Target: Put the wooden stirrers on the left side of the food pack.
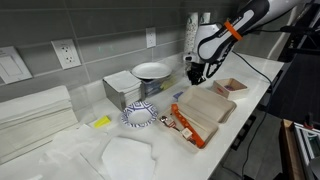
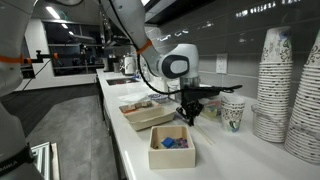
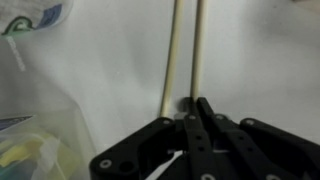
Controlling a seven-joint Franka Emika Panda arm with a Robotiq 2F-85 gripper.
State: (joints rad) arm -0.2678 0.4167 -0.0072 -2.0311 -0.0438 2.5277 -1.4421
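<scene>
The robot's gripper will release the wooden stirrer across the orange-red piece in the food pack point(image 1: 191, 121). The stirrer is now over the white counter.
In the wrist view two pale wooden stirrers point(image 3: 185, 50) run side by side from my gripper point(image 3: 190, 106) up across the white counter. The black fingers are closed together over the near end of the right one only. The food pack point(image 1: 207, 108) is a wide tan pack with an orange-red bar inside on the counter. It also shows in an exterior view point(image 2: 150, 116). In both exterior views my gripper point(image 1: 194, 71) point(image 2: 187, 112) hangs low over the counter just beyond the pack. The stirrers are thin but can be made out in the second exterior view.
A small pale wooden tray point(image 1: 230, 87) lies past the pack. A clear bin point(image 1: 124, 91) carries a white plate point(image 1: 151, 71). A patterned paper plate point(image 1: 140, 116) and white wrapping point(image 1: 125, 156) lie nearby. An open box point(image 2: 172, 150), a paper cup point(image 2: 232, 112) and cup stacks point(image 2: 275, 85) stand near the gripper.
</scene>
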